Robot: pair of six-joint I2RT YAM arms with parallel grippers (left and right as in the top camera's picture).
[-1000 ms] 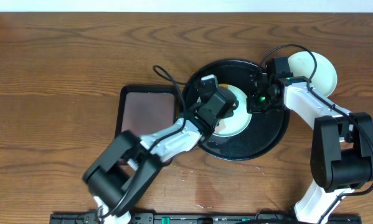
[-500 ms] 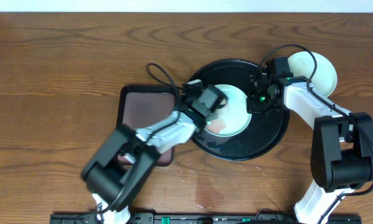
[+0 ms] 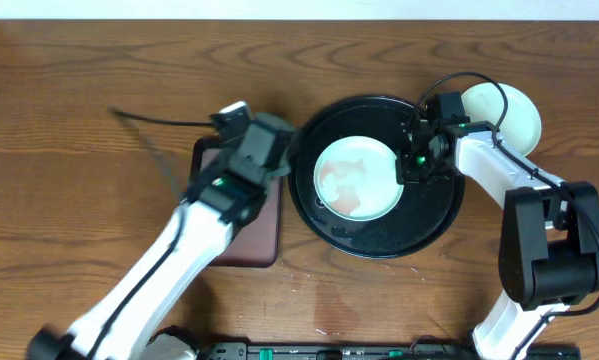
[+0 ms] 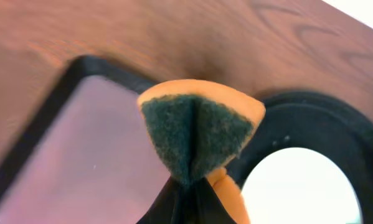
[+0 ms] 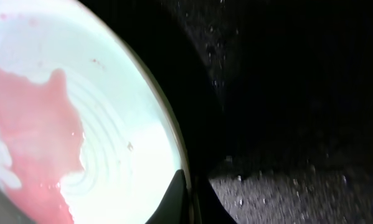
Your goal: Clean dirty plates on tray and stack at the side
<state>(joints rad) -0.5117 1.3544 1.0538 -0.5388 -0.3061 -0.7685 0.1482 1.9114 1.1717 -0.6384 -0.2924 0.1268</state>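
The mint-blue plate will go down from my right gripper on top of the single pale plate (image 3: 494,121) next to the black tray.
A mint-blue plate (image 3: 354,178) with a reddish smear lies on the black round tray (image 3: 429,215). My right gripper (image 3: 415,161) is shut on the plate's right rim; in the right wrist view its jaws (image 5: 189,190) pinch the rim of the smeared plate (image 5: 80,124). My left gripper (image 3: 262,143) hovers over the top right corner of the maroon tray (image 3: 229,180), left of the black tray. It is shut on a folded orange sponge (image 4: 198,134), green scouring side showing. One more pale plate lies on the table behind the right arm.
The maroon rectangular tray (image 4: 80,149) with black rim sits directly left of the black tray (image 4: 311,121). The left arm's cable (image 3: 149,135) sweeps over the table to the left. The right arm's base (image 3: 422,351) stands at the front right.
My left gripper has lifted the sponge off the plate and swung left, from over the black tray to over the maroon tray. The smeared plate is now uncovered. The right gripper has not moved.
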